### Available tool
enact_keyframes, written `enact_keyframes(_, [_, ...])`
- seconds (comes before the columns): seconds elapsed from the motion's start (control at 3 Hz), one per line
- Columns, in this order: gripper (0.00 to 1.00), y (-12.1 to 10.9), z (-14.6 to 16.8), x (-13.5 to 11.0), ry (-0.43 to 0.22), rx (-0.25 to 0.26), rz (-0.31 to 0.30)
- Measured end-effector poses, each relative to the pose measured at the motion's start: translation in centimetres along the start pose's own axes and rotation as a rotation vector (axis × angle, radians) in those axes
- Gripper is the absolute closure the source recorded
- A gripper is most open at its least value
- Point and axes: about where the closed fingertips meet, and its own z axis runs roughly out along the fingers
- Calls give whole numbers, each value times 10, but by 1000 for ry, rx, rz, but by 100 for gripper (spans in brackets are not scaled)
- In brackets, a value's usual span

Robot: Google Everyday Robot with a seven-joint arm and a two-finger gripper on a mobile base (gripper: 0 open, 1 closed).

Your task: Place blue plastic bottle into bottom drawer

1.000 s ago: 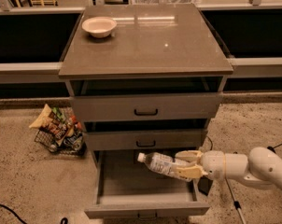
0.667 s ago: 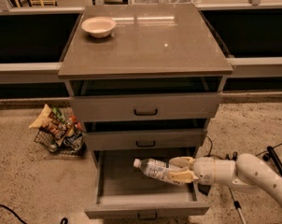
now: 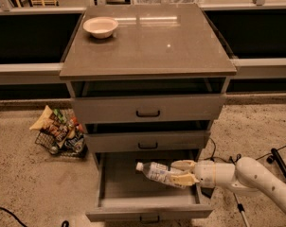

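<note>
Next, the gripper releases the blue plastic bottle, now held above the open bottom drawer, on the bottom drawer's inside (image 3: pixel 165 173), toward the side nearest my arm.
The plastic bottle (image 3: pixel 158 171) is clear with a white cap and a blue-and-white label. It lies sideways, cap to the left, held above the inside of the open bottom drawer (image 3: pixel 147 206). My gripper (image 3: pixel 184 172) comes in from the right on a white arm and is shut on the bottle's base end, with one yellowish finger above it and one below. The bottom drawer is pulled far out below the two shallower drawers.
A pale bowl (image 3: pixel 101 27) sits at the back left of the cabinet top (image 3: pixel 152 41). The top drawer (image 3: pixel 147 109) and middle drawer (image 3: pixel 147 141) stand slightly open. A wire basket of snack bags (image 3: pixel 58 132) lies on the floor to the left. Cables run on the floor at right.
My gripper has moved left and a little down with the bottle, bringing it further over the bottom drawer's opening.
</note>
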Motion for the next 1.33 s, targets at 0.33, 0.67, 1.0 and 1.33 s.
enact_keyframes(0.33, [100,-35,12,36,7,30,-12])
enact_keyframes(0.67, [100,-74,28,80,30,66,3])
enact_keyframes(1.0, [100,-107,41,115,54,83,22])
enact_keyframes(1.33, [100,-137,54,138,68,90,44])
